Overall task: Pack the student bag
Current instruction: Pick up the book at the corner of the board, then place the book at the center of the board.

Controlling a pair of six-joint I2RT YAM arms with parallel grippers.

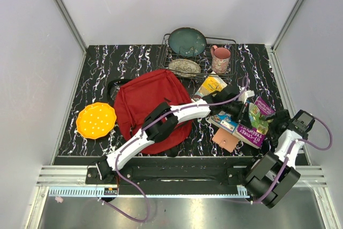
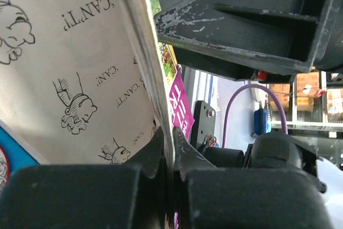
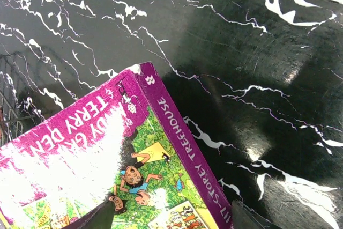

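My left gripper has the purple treehouse book. It will set the book down next to the red student bag, behind the tan wallet (image 1: 209, 117).
The red student bag (image 1: 144, 103) lies flat at the centre-left of the table, partly under my left arm. That arm reaches across to the right, where a pile of books (image 1: 236, 124) lies. My left gripper (image 1: 240, 108) (image 2: 170, 135) is shut on the edge of a purple treehouse book printed with small cartoon figures. A pale page inside that book (image 1: 260, 112) (image 3: 134, 175) shows black drawings and words. My right gripper (image 1: 278, 124) (image 3: 174, 218) hovers open over that purple book's spine, its fingertips on either side and apart from it.
An orange plate (image 1: 95, 119) with white dots sits left of the bag. A wire rack (image 1: 231, 41) at the back holds a teal plate (image 1: 186, 41), a patterned plate (image 1: 184, 66) and a pink mug (image 1: 220, 59). A yellow book (image 1: 210, 86) and a tan card (image 1: 225, 140) lie near the other books.
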